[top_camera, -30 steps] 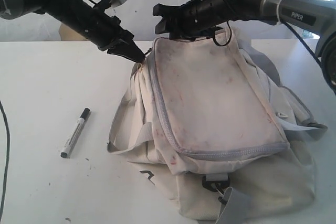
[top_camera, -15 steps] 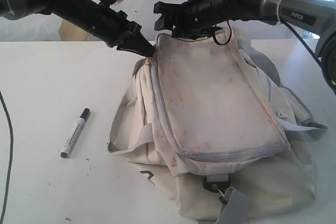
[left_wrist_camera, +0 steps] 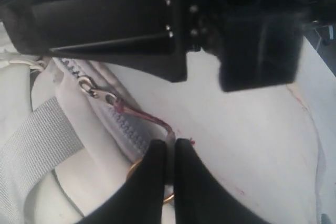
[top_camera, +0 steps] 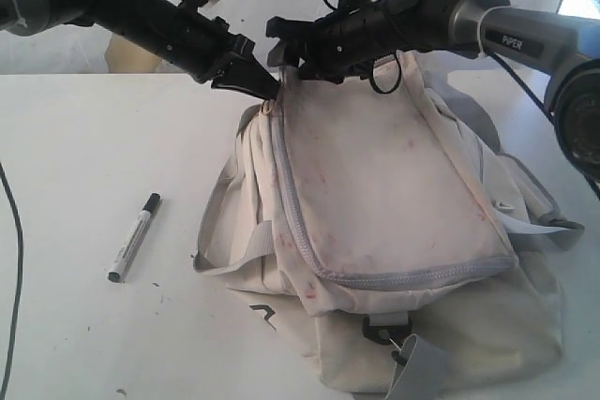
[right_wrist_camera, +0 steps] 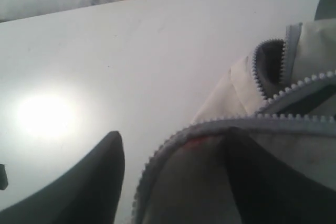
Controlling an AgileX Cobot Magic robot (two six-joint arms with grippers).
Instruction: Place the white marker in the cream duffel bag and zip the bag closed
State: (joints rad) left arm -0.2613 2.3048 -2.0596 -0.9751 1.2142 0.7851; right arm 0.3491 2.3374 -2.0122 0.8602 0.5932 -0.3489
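Note:
I should use my right gripper to pinch the flap's corner (right_wrist_camera: 195, 141) and peel it back before my left gripper takes the white marker, since the top flap covers the bag's opening.
The white marker (top_camera: 134, 236) lies on the table left of the cream duffel bag (top_camera: 384, 194), apart from both grippers. My left gripper (top_camera: 269, 92) (left_wrist_camera: 170, 146) is shut on the red cord of a zipper pull (left_wrist_camera: 149, 118) at the bag's far left corner. My right gripper (top_camera: 281, 51) (right_wrist_camera: 176, 169) is open at that same corner. The top flap's grey zipper edge (right_wrist_camera: 173, 142) lies between its fingers, and one finger (right_wrist_camera: 262, 182) sits under the flap. The bag's inside is mostly hidden.
The white table (top_camera: 84, 156) is bare around the marker. Grey straps (top_camera: 234, 248) and a black clip (top_camera: 386, 328) hang off the bag's near side. Both arms crowd together above the bag's far edge.
My left gripper has moved right to the bag's far corner, still pinched shut. My right gripper has slid a little to the left, and the flap's far corner has risen.

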